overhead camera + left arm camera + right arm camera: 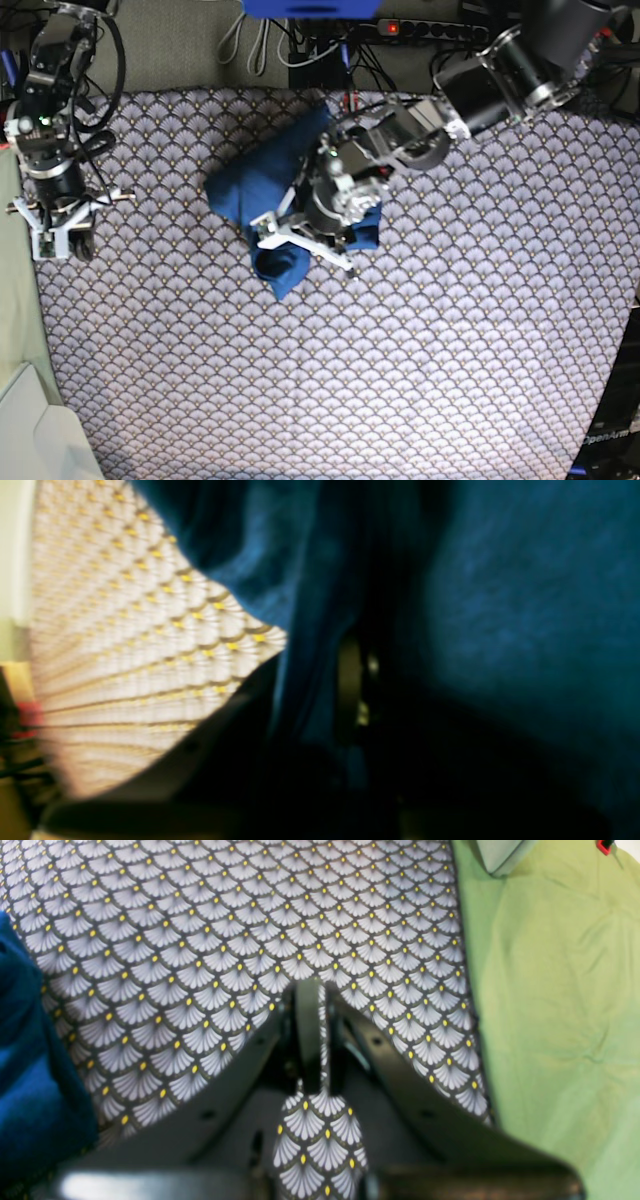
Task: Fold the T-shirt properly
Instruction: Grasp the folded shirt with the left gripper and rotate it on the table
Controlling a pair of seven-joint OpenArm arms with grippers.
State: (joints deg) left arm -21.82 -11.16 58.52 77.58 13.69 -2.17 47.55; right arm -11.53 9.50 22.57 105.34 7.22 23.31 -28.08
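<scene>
I need to release the blue T-shirt's fold with my left gripper beside the lowest tip of the crumpled heap (pixel 268 284).
The blue T-shirt (pixel 255 185) lies bunched in a crumpled heap at the upper middle of the scallop-patterned cloth (pixel 420 380). My left gripper (pixel 295 245) holds the heap's lower right part up off the table. In the left wrist view blue fabric (pixel 525 605) wraps around the dark fingers (pixel 348 690), and the jaws are closed on a fold. My right gripper (pixel 55 240) hangs near the cloth's left edge, well apart from the shirt. Its fingers (pixel 307 1010) are pressed together with nothing between them, and a blue edge of the shirt (pixel 25 1065) shows at the left.
Green fabric (pixel 550 990) borders the patterned cloth (pixel 200 915) on the right arm's side. A white box (pixel 30 430) sits at the lower left corner. Cables and a power strip (pixel 420 28) run along the back edge.
</scene>
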